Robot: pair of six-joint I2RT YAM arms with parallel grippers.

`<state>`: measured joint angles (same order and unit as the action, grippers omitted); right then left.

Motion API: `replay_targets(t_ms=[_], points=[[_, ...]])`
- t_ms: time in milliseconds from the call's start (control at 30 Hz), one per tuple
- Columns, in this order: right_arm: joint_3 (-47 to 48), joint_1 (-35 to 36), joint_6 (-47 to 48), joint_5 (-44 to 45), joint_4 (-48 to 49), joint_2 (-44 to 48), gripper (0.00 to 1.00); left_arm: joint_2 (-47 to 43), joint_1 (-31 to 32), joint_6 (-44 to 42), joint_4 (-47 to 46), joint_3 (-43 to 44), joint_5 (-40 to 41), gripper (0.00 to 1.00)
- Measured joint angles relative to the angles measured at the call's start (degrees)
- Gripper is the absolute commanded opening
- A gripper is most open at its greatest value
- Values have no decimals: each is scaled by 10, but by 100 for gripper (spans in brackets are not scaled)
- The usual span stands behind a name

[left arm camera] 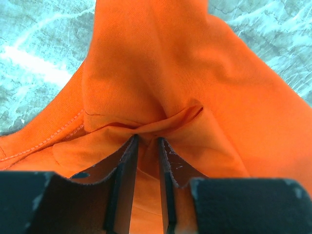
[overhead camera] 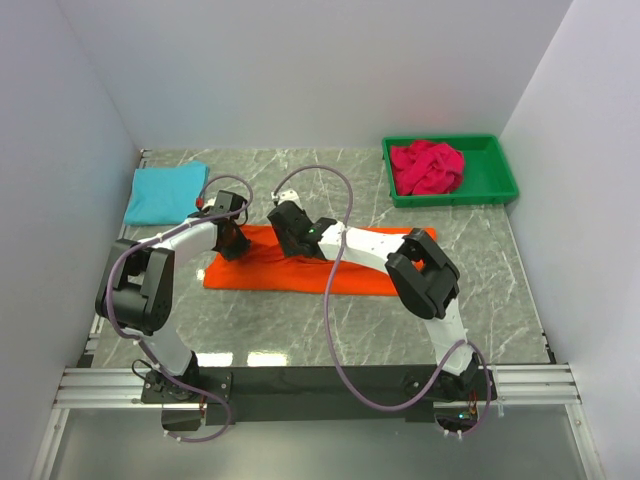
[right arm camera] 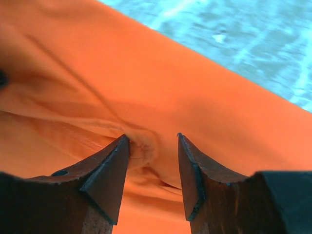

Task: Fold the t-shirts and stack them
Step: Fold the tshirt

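The orange t-shirt's raised fold ends in a small heap, so the robot's left gripper should open and pinch the fold (left arm camera: 149,147) again while the right gripper pulls the heap straight.
The orange t-shirt (overhead camera: 370,275) lies as a long folded strip across the middle of the table. My left gripper (overhead camera: 232,243) sits at the strip's left end, my right gripper (overhead camera: 297,243) a little to its right, both near the middle of the strip's width. In the left wrist view the left gripper (left arm camera: 147,138) is shut on a raised fold of orange cloth (left arm camera: 161,63). The right gripper (right arm camera: 152,136) stands open over the cloth (right arm camera: 146,73), with a small bunch against its left finger. A folded turquoise t-shirt (overhead camera: 165,193) lies at the far left. The crimson t-shirt (overhead camera: 427,167) is crumpled in the bin.
The green plastic bin (overhead camera: 497,172) stands at the far right corner. White walls close in the table on the left, back and right. Bare marble tabletop (overhead camera: 300,190) shows around the orange strip.
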<state>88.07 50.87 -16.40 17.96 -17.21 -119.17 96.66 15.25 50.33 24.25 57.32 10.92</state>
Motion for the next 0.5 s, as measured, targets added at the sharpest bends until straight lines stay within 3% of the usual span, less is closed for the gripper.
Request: replay_targets(t_ms=[300, 500], points=[[-15, 0, -16, 50, -27, 9, 44, 0, 0, 2, 1, -1, 5, 29], [-38, 0, -22, 43, -33, 30, 20, 0, 0, 2, 1, -2, 6, 28]])
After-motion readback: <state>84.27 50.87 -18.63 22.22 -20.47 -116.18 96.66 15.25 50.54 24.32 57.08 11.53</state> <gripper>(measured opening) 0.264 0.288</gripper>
